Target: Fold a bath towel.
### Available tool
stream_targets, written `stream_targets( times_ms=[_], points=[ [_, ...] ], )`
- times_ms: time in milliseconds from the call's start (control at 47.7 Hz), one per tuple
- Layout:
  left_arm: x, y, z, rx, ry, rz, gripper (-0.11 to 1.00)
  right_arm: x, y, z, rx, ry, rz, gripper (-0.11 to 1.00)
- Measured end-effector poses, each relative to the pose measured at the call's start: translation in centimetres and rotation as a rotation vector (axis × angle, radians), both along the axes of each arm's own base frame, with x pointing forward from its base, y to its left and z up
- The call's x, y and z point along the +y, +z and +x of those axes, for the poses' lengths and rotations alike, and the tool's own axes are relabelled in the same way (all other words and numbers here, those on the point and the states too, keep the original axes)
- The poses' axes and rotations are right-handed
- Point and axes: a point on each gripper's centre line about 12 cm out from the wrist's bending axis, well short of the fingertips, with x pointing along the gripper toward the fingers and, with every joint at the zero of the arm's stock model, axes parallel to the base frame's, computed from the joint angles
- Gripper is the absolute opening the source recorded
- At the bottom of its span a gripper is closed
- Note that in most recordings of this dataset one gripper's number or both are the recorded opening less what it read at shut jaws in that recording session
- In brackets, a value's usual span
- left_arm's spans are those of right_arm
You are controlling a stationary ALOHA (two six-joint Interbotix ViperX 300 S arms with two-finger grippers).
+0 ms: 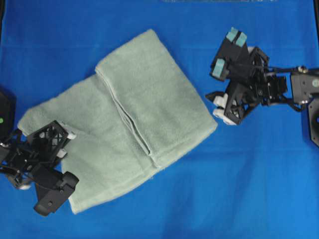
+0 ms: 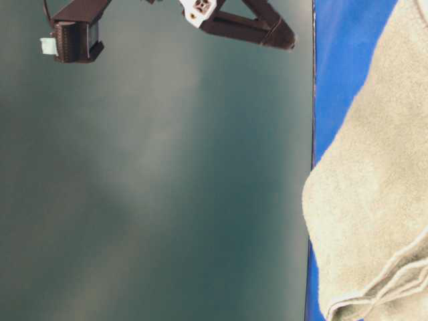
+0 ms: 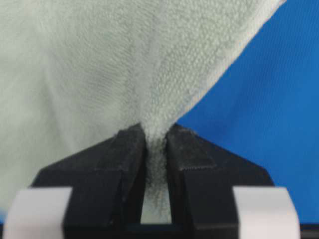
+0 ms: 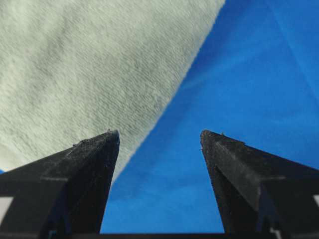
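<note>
Next, my left gripper lets go of the towel's edge on the folded part (image 1: 190,88), along its outer edge near my right gripper.
The pale sage-green bath towel (image 1: 124,109) lies on the blue table cloth (image 1: 239,189), slanting from lower left to upper right. Its right part is folded over, and the fold's hemmed edge runs down the middle. My left gripper (image 1: 67,144) is at the towel's lower left edge, shut on a pinch of the cloth. The left wrist view shows the towel (image 3: 99,64) squeezed between the black fingers of this gripper (image 3: 156,132). My right gripper (image 1: 216,105) is open and empty, just right of the towel's right corner. In its wrist view the open gripper (image 4: 159,134) is over blue cloth, with the towel (image 4: 89,64) to the left.
The blue table cloth (image 4: 249,74) covers the whole table around the towel. The table-level view shows the towel's folded edge (image 2: 374,214) at the right and part of an arm (image 2: 234,23) at the top. The arm bases stand at the far left and right edges.
</note>
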Motion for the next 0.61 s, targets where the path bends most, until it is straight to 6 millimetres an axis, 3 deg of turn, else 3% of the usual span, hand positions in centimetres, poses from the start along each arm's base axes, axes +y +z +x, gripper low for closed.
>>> stream_targets(
  times_ms=[147, 231, 441, 608],
  points=[
    [0.2, 5.0, 1.1, -0.007, -0.030, 0.048, 0.08, 0.0, 0.0, -0.7, 0.001, -0.001, -0.001, 0.65],
    [0.7, 6.5, 1.7, -0.015, -0.046, 0.062, 0.08, 0.0, 0.0, -1.0, -0.002, -0.001, -0.001, 0.65],
    [3.2, 6.7, 3.8, -0.010, -0.086, 0.096, 0.08, 0.1, 0.2, -2.1, -0.011, 0.001, -0.002, 0.65],
    [6.7, 6.2, 8.5, -0.065, -0.187, 0.134, 0.08, 0.2, 0.2, -2.9, -0.015, 0.008, -0.004, 0.65]
  ],
)
